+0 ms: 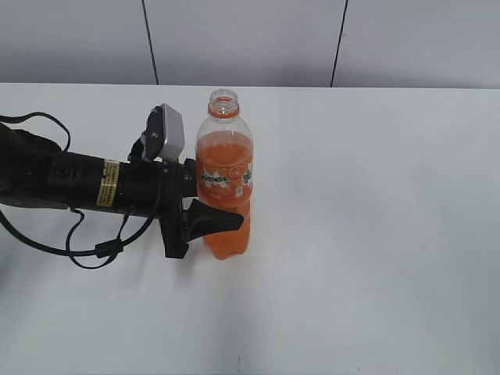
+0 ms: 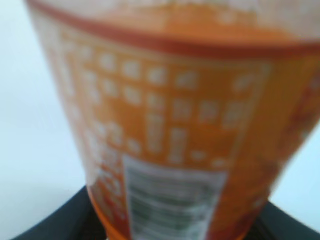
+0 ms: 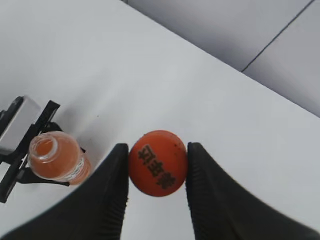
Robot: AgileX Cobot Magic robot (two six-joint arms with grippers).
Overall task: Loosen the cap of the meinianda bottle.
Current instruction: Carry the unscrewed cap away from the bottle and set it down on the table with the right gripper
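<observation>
My right gripper needs to set the orange cap down on the open white table, across the bottle (image 1: 380, 220) from my left gripper.
The meinianda bottle (image 1: 225, 176) stands upright on the white table (image 1: 375, 234), its neck bare and its mouth uncovered. My left gripper (image 1: 226, 209) is shut on its lower body from the left; the far finger is hidden behind it. In the left wrist view the blurred bottle label (image 2: 175, 125) fills the frame, with a dark finger (image 2: 45, 225) at each bottom corner. High above the table, my right gripper (image 3: 157, 152) is shut on the orange cap (image 3: 158, 163), printed top facing the camera. The bottle (image 3: 55, 160) shows far below at the left, apart from the cap.
The left arm and its grey wrist camera (image 1: 168, 133) lie low across the table's left side, with a black cable (image 1: 94, 250) looping beside them. A grey panelled wall (image 1: 250, 39) runs behind the table. The right arm does not show in the exterior view.
</observation>
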